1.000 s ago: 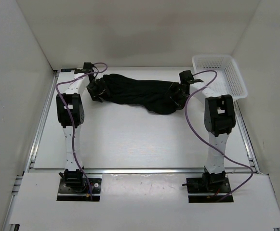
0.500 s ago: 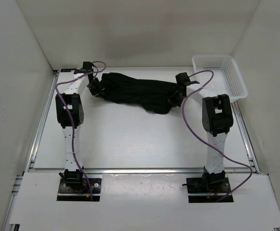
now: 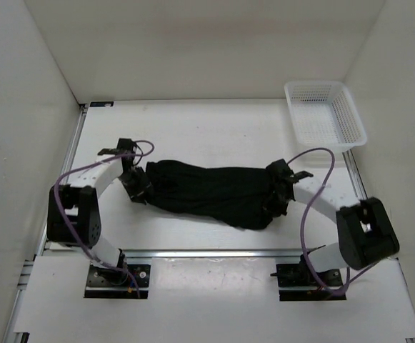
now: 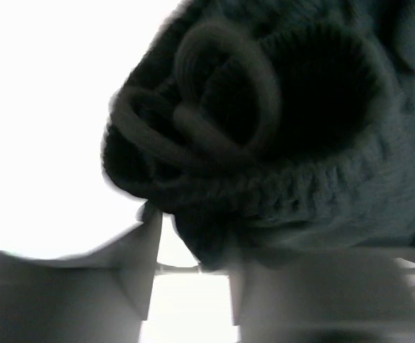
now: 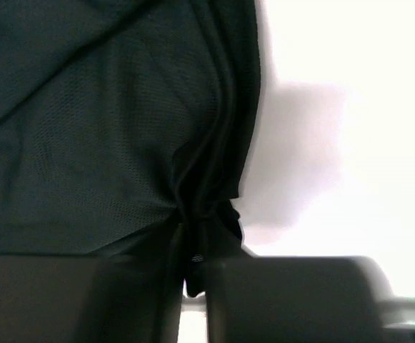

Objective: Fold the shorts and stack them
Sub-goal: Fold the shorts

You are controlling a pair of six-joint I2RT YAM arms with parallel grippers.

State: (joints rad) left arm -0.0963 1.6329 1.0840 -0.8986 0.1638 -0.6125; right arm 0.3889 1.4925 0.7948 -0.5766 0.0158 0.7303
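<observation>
The robot's left gripper has only a tip of cloth in its fingers, so it should back off and take the waistband corner (image 4: 148, 181) deeper, by the drawcord.
The black shorts (image 3: 214, 193) lie bunched in a long band across the near part of the table, between my two grippers. My left gripper (image 3: 141, 189) is at their left end. In the left wrist view the ribbed waistband and drawcord (image 4: 278, 128) fill the frame, and a tip of cloth hangs into the left gripper (image 4: 193, 243), whose jaws stand apart with light showing beside the cloth. My right gripper (image 3: 273, 200) is at the right end. In the right wrist view the mesh cloth (image 5: 86, 128) puckers into the narrow gap of the right gripper (image 5: 193, 279), pinched there.
A white mesh basket (image 3: 325, 114) stands at the back right corner. White walls close in the table on three sides. A metal rail (image 3: 214, 251) runs along the near edge just in front of the shorts. Purple cables loop off both arms.
Both arms have pulled back from the far side toward the near edge, dragging the shorts with them. The shorts now lie stretched out near the front rail.
</observation>
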